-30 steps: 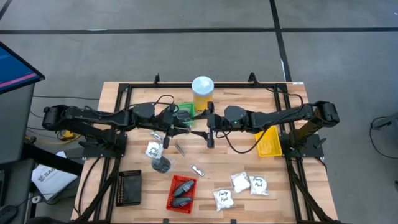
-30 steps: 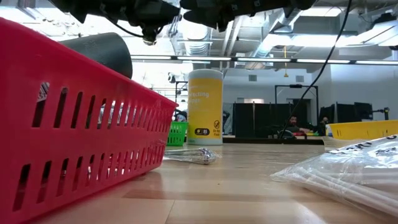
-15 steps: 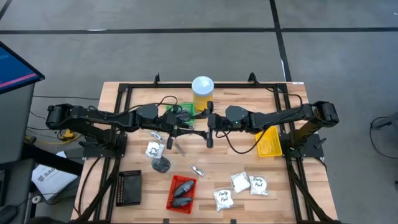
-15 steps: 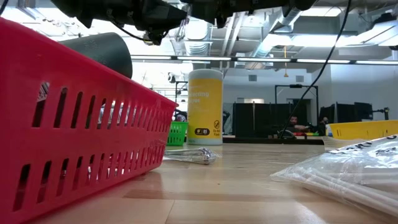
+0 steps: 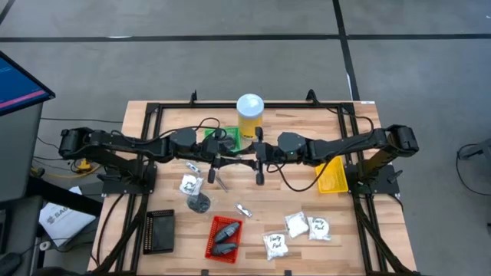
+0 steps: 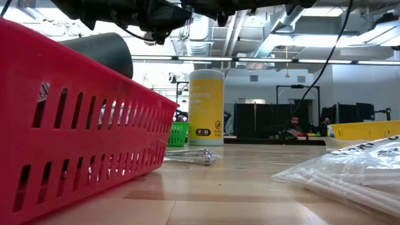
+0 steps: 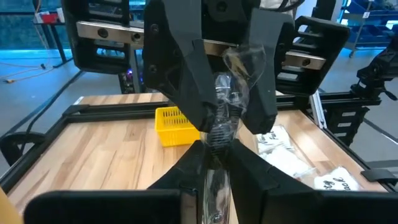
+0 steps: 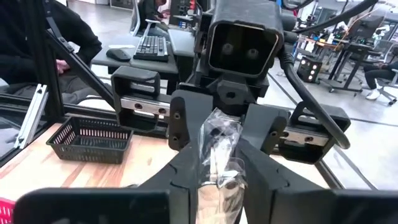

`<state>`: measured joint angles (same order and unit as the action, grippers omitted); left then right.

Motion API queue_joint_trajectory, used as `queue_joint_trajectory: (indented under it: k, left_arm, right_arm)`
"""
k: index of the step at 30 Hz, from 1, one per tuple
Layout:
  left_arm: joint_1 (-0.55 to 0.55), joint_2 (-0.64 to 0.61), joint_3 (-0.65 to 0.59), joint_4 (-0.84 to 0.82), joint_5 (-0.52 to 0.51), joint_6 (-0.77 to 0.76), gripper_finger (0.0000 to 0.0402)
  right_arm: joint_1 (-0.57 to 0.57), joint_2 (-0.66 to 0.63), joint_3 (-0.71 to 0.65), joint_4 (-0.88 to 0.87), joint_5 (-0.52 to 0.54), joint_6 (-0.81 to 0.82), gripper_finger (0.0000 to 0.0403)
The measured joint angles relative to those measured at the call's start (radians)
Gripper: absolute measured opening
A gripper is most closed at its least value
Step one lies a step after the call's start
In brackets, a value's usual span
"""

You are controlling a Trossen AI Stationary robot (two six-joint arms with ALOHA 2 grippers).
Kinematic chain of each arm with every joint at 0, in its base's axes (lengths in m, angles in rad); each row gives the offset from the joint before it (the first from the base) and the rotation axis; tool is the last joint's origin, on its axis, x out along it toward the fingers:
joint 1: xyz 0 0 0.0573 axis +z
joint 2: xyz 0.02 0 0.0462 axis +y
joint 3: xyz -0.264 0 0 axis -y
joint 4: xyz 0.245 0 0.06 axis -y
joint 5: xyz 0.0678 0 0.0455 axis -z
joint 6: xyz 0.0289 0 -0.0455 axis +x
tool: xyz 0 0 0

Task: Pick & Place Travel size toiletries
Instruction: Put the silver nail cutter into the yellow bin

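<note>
The yellow tray is far from the robot's left gripper, so next the right gripper takes over the wrapped nail cutter by its end (image 7: 228,90) and carries it there.
Above the table's middle my left gripper (image 5: 221,159) and my right gripper (image 5: 256,158) meet nose to nose, both shut on one travel size toiletry, a thin silvery nail cutter in clear crinkly wrap (image 7: 219,127). It hangs in the air between them. Other toiletries lie flat on the wood: white sachets (image 5: 297,224) near the front right, one sachet (image 5: 189,185) and a dark puck (image 5: 199,204) left of centre, and a small silvery tube (image 5: 244,209). My left gripper pinches one end of the wrapped nail cutter between its two fingers, coming level from the table's left. The nail cutter lies along the fingers, clear of the table. My right gripper pinches the opposite end (image 8: 217,155) between its two fingers, coming level from the table's right. The wrap there is crumpled (image 7: 239,62).
A red tray (image 5: 224,238) with dark bottles stands at the front, a black tray (image 5: 159,231) to its left. A yellow tray (image 5: 331,175) sits under the right arm. A green tray (image 5: 228,138) and a tall yellow jar (image 5: 250,113) stand at the back.
My left gripper has gone toward the table's right edge with the wrapped nail cutter, up to my right gripper, which has kept its place. The nail cutter stays clear of the table.
</note>
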<state>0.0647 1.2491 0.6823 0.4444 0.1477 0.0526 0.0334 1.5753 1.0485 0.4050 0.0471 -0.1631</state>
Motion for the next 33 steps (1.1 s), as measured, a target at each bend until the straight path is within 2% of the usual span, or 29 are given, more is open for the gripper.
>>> queue_joint_trajectory:
  k: [2, 6, 9, 12, 16, 17, 27, 33]
  left_arm:
    - [0.0, 0.0, 0.0, 0.005, 0.002, 0.013, 0.0044]
    - [-0.001, -0.001, 0.0, 0.025, 0.012, 0.019, 0.0042]
    - [-0.002, -0.001, 0.0, 0.027, 0.011, 0.019, 0.0043]
    - [-0.002, -0.001, 0.0, 0.029, 0.01, 0.019, 0.0044]
    - [0.0, -0.001, 0.0, 0.03, 0.001, 0.02, 0.0042]
    - [0.0, -0.001, 0.0, 0.03, -0.001, 0.022, 0.0043]
    - [-0.001, -0.001, 0.0, 0.032, 0.003, 0.02, 0.0051]
    - [-0.001, -0.001, 0.0, 0.031, 0.005, 0.016, 0.0076]
  right_arm:
    - [0.0, 0.0, 0.0, -0.002, 0.0, 0.0, 0.0102]
    - [-0.003, 0.001, 0.0, -0.004, 0.005, 0.011, 0.018]
    - [-0.004, 0.001, 0.0, -0.004, 0.006, 0.014, 0.0204]
    - [-0.004, 0.001, 0.0, -0.005, 0.006, 0.014, 0.0176]
    - [-0.002, 0.001, 0.0, -0.007, -0.001, -0.001, 0.0075]
    - [-0.002, 0.001, 0.0, -0.008, -0.003, -0.012, 0.0066]
    - [0.006, 0.001, 0.0, -0.003, -0.002, -0.018, 0.007]
    - [0.006, 0.001, 0.0, -0.004, -0.003, -0.023, 0.007]
